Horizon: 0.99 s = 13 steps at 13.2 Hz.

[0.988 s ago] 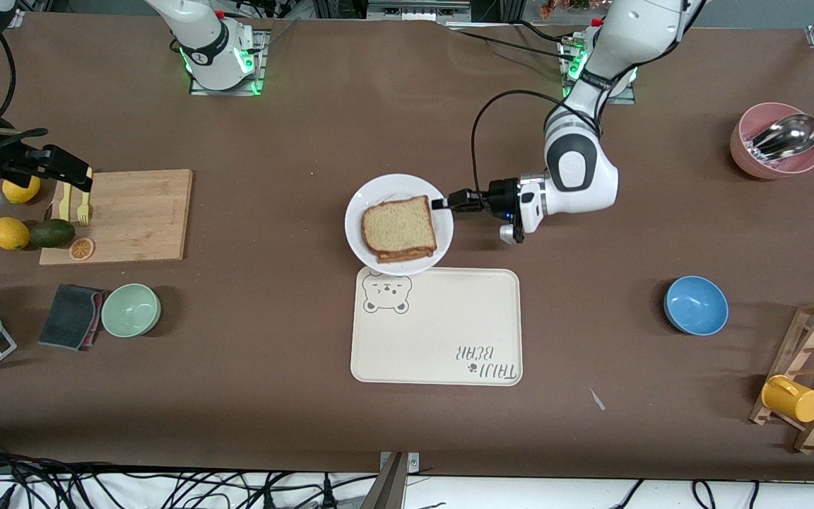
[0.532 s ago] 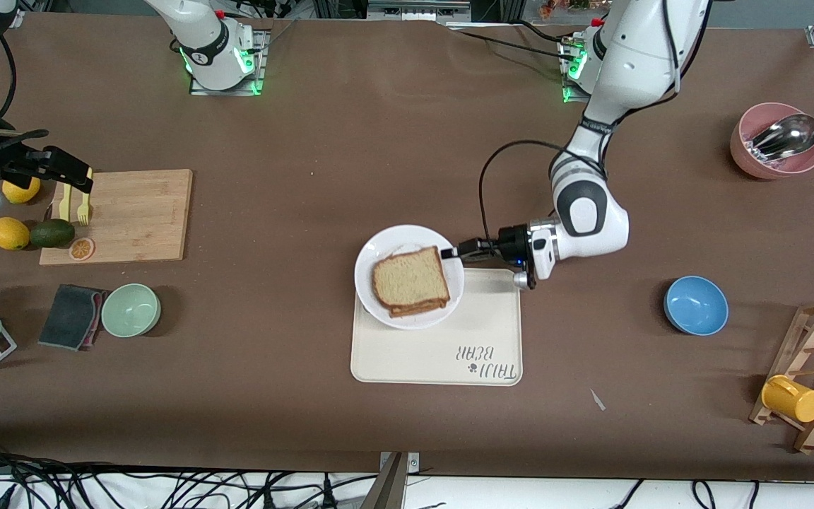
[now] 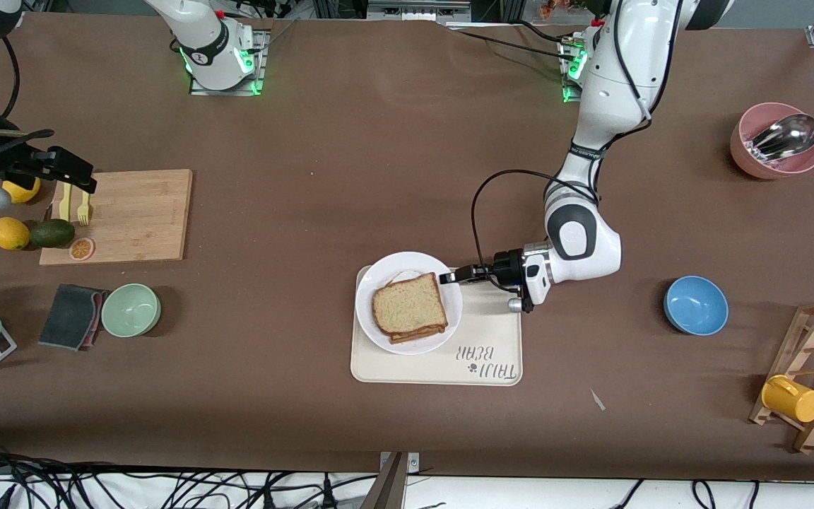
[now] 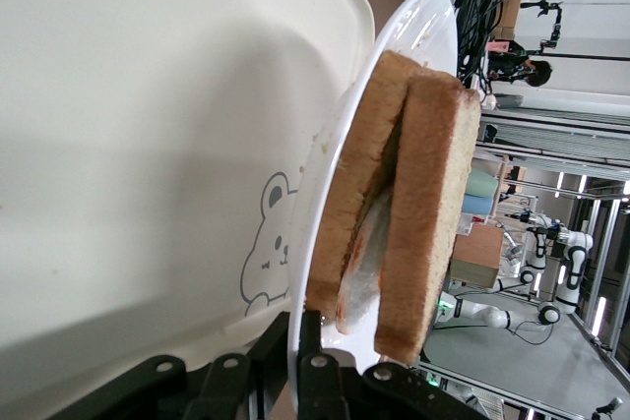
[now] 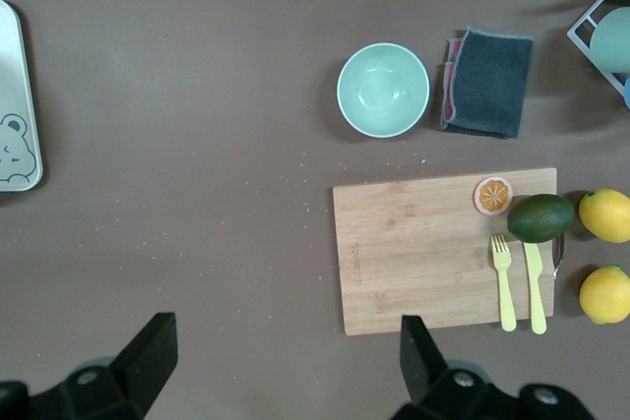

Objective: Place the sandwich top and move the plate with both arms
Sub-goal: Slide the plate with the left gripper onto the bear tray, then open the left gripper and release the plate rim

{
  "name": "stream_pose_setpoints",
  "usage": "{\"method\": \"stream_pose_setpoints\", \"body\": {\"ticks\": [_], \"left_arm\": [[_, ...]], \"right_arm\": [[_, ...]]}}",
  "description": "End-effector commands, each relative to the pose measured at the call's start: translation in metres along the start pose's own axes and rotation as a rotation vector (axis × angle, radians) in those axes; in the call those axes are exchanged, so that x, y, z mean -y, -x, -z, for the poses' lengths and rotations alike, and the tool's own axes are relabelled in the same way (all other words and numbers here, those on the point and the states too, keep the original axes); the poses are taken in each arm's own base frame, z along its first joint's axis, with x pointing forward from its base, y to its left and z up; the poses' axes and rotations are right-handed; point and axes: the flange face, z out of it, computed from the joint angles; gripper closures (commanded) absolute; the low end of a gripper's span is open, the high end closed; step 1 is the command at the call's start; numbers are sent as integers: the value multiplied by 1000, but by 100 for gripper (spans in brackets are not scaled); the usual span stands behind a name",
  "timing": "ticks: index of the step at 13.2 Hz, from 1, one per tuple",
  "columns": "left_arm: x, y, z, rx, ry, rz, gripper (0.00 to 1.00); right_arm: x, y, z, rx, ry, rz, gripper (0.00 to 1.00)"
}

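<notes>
My left gripper needs to release the white plate on the cream bear tray [image 3: 414, 318] next to the tray's printed lettering.
The sandwich top [image 3: 408, 304], a plain brown bread slice, lies on a second slice on the white plate [image 3: 379, 279]. My left gripper [image 3: 451, 277] is shut on the plate's rim at the side toward the left arm's end. The plate is low over the cream bear tray [image 3: 492, 332], covering its bear corner. In the left wrist view the black fingers [image 4: 313, 341] pinch the plate [image 4: 325, 174] edge, with the sandwich top [image 4: 433, 213] and a bit of egg white under it. My right gripper [image 3: 76, 177] waits open above the cutting board's end [image 5: 285, 341].
A wooden cutting board [image 3: 135, 212] carries yellow cutlery, with an avocado [image 3: 51, 232] and lemons beside it. A green bowl [image 3: 131, 309] and grey cloth [image 3: 71, 316] lie nearer the camera. A blue bowl [image 3: 695, 305], pink bowl [image 3: 774, 141] and mug rack [image 3: 813, 375] stand toward the left arm's end.
The left gripper has carried the plate with the sandwich toward the front camera, from the bare table to over the tray. The right arm has stayed put.
</notes>
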Motion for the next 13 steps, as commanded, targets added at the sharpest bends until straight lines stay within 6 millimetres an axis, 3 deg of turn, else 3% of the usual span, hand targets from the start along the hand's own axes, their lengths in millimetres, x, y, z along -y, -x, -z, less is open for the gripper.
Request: {"method": "stream_pose_setpoints", "body": {"ticks": [1, 8, 9, 10, 13], "left_arm": [[5, -13, -7, -30, -14, -14, 100], [14, -8, -18, -79, -37, 0, 100], [15, -10, -14, -84, -43, -12, 95], [16, -13, -9, -91, -47, -20, 80], [20, -11, -6, -91, -51, -12, 64]], "right_arm": [[3, -3, 6, -9, -5, -13, 0], [2, -4, 5, -9, -3, -14, 0], [2, -3, 5, -7, -3, -14, 0], [1, -3, 5, -7, -3, -17, 0], [1, -4, 5, -9, -3, -36, 0]]}}
